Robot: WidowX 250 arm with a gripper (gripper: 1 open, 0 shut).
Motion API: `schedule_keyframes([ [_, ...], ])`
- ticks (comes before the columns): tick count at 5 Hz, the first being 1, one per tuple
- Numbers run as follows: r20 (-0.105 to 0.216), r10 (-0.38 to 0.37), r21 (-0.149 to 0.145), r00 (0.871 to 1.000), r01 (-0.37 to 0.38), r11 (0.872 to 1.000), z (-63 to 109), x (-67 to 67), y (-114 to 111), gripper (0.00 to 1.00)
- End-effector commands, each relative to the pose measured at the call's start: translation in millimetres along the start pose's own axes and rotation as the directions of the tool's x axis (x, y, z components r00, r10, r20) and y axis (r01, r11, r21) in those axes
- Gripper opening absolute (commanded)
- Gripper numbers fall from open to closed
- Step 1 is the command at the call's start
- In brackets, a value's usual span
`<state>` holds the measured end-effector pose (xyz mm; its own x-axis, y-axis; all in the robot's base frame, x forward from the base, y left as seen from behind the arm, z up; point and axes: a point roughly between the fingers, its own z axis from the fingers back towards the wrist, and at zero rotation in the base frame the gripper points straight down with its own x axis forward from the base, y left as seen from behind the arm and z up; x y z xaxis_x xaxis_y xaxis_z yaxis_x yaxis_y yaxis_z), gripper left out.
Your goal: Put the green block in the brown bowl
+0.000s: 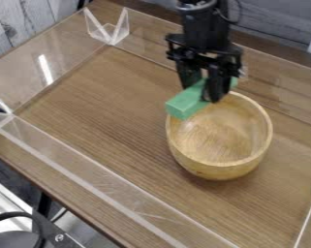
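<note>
Next, I let go of the green block on the bottom of the empty brown bowl [224,145], near its middle.
The green block [186,100] hangs tilted in the air, gripped at its upper end by my black gripper [204,85], which points down and is shut on it. Its lower end hovers over the back-left rim of the brown bowl [223,145], a round tan wooden bowl resting on the wooden table. The bowl's inside is empty. The gripper's fingers [220,79] hide the block's top end.
Low clear acrylic walls [67,160] ring the wooden tabletop. A folded clear plastic piece [108,27] stands at the back left corner. Cables and a dark object [15,232] lie outside the front left wall.
</note>
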<state>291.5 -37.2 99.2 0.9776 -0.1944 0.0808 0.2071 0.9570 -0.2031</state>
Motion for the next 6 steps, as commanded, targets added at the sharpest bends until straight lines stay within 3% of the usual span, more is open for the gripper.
schedule_keyframes([
  [1, -0.023, -0.039, 0.037, 0.999, 0.04, 0.999, -5.0, 8.7, -15.4, 0.0],
  [2, -0.084, -0.06, 0.06, 0.995, 0.066, 0.996, -21.7, 8.8, -20.5, 0.0],
  [4, -0.11, -0.057, 0.026, 0.992, 0.061, 0.998, -37.3, 15.0, -17.9, 0.0],
  [6, -0.126, -0.024, 0.021, 0.992, 0.027, 0.999, -51.6, 10.8, -23.0, 0.0],
])
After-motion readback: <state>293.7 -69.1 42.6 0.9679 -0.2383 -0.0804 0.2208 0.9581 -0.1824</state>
